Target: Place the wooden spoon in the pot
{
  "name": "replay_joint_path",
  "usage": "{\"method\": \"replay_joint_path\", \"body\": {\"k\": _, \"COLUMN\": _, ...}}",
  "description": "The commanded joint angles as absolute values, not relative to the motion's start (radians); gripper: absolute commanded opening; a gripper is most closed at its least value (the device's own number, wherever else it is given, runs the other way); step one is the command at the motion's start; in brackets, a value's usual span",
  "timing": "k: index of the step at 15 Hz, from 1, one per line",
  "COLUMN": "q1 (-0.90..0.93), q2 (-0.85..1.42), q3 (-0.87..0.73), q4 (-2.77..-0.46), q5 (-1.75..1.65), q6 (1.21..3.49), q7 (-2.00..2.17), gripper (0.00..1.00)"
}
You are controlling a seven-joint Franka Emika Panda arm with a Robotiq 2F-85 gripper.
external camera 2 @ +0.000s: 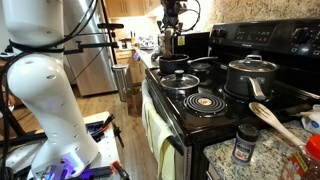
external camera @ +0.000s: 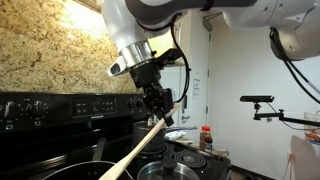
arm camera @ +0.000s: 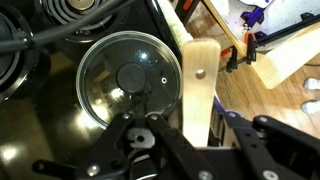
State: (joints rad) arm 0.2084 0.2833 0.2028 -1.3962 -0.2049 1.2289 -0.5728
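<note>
I will release the wooden spoon in the near black pot, leaning over the black pot's rim (external camera: 124,174) toward the glass lid.
My gripper (external camera: 160,108) is shut on the wooden spoon (external camera: 135,150), a long pale stick that slants down toward the camera above the black stove. In the wrist view the spoon's flat end with a small hole (arm camera: 198,85) sits between the fingers (arm camera: 200,122). Below it is a pan covered by a glass lid with a black knob (arm camera: 130,78). In an exterior view the gripper (external camera 2: 172,30) hangs over the far burners, above the lidded pan. The spoon's head can just be made out.
A large lidded pot (external camera 2: 250,75), a lidded pan (external camera 2: 181,83) and a bare coil burner (external camera 2: 205,100) stand on the stove. Another wooden utensil (external camera 2: 272,122) and spice jars (external camera 2: 243,145) lie on the granite counter. A spice bottle (external camera: 207,138) stands behind the pots.
</note>
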Motion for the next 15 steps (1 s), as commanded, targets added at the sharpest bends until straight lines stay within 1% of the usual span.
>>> {"method": "replay_joint_path", "body": {"k": 1, "q1": 0.208, "q2": 0.285, "q3": 0.213, "q4": -1.396, "q5": -0.244, "q6": 1.268, "q7": -0.604, "gripper": 0.08}}
{"method": "replay_joint_path", "body": {"k": 5, "q1": 0.205, "q2": 0.306, "q3": 0.227, "q4": -1.441, "q5": -0.191, "q6": 1.409, "q7": -0.638, "gripper": 0.09}}
{"method": "replay_joint_path", "body": {"k": 15, "q1": 0.232, "q2": 0.357, "q3": 0.251, "q4": -1.521, "q5": -0.197, "q6": 1.535, "q7": -0.637, "gripper": 0.09}}
